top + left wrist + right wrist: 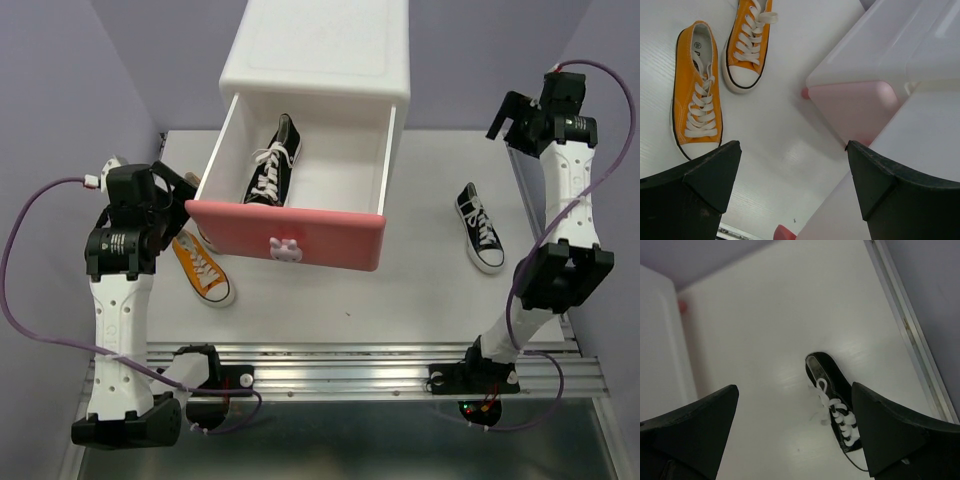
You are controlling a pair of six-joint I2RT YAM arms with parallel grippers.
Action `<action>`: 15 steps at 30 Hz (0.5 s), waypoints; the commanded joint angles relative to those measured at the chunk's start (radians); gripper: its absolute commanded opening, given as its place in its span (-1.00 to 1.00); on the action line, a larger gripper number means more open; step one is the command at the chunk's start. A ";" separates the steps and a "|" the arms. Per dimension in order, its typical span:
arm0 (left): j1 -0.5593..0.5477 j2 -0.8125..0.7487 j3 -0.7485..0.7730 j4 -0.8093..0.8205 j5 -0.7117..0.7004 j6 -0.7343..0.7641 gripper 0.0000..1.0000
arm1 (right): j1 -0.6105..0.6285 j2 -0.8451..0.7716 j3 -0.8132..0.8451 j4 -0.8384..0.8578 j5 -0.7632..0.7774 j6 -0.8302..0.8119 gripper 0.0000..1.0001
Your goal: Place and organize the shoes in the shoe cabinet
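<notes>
The robot's right gripper will close on the upper white laces (pixel 474 211) (pixel 827 399) of the black shoe on the table, beside the shoe's opening.
The white shoe cabinet (pixel 315 50) stands at the back with its upper, darker pink drawer (pixel 290 235) pulled open. One black shoe (pixel 272 165) lies inside the drawer. The other black shoe (pixel 480 228) lies on the table to the right and shows in the right wrist view (pixel 837 405). Two orange shoes (pixel 696 92) (pixel 747 42) lie side by side on the table left of the cabinet; the top view shows only one clearly (pixel 203 268). My left gripper (pixel 185 195) (pixel 792 150) is open and empty beside the drawer's left corner. My right gripper (pixel 515 115) (pixel 795 387) is open and empty, high above the right black shoe.
The paler pink lower drawer front (pixel 855 107) is shut, with pink feet (pixel 805 93) below it. The open drawer overhangs the middle of the table. A metal rail (pixel 350 365) runs along the near edge. Purple walls close in the left, right and back.
</notes>
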 commanded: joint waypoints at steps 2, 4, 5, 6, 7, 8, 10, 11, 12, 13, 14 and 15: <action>0.007 -0.029 -0.026 -0.036 -0.032 -0.005 0.97 | -0.006 0.041 -0.077 -0.062 -0.029 -0.168 1.00; 0.005 -0.026 -0.034 -0.039 -0.030 -0.010 0.97 | -0.006 0.084 -0.086 -0.057 -0.014 -0.220 1.00; 0.007 -0.025 -0.037 -0.039 -0.032 -0.010 0.97 | -0.006 0.102 -0.082 -0.057 -0.011 -0.236 1.00; 0.005 -0.020 -0.042 -0.037 -0.030 -0.010 0.97 | -0.006 0.119 -0.077 -0.057 -0.009 -0.237 1.00; 0.007 -0.017 -0.048 -0.036 -0.030 -0.010 0.97 | -0.006 0.138 -0.065 -0.055 0.003 -0.236 1.00; 0.007 -0.013 -0.051 -0.036 -0.032 -0.012 0.97 | -0.006 0.179 -0.054 -0.060 0.043 -0.236 1.00; 0.005 -0.003 -0.056 -0.034 -0.033 -0.012 0.97 | -0.006 0.208 -0.039 -0.065 0.097 -0.268 1.00; 0.005 0.000 -0.059 -0.034 -0.032 -0.015 0.97 | -0.006 0.216 -0.040 -0.062 0.129 -0.268 1.00; 0.005 0.003 -0.060 -0.028 -0.032 -0.016 0.97 | -0.006 0.221 -0.047 -0.049 0.131 -0.279 1.00; 0.007 0.003 -0.065 -0.026 -0.032 -0.016 0.97 | -0.006 0.224 -0.056 -0.049 0.124 -0.286 1.00; 0.005 0.003 -0.072 -0.023 -0.032 -0.018 0.97 | -0.006 0.227 -0.065 -0.049 0.123 -0.291 1.00; 0.005 0.003 -0.076 -0.017 -0.032 -0.019 0.97 | -0.006 0.230 -0.100 -0.052 0.133 -0.291 1.00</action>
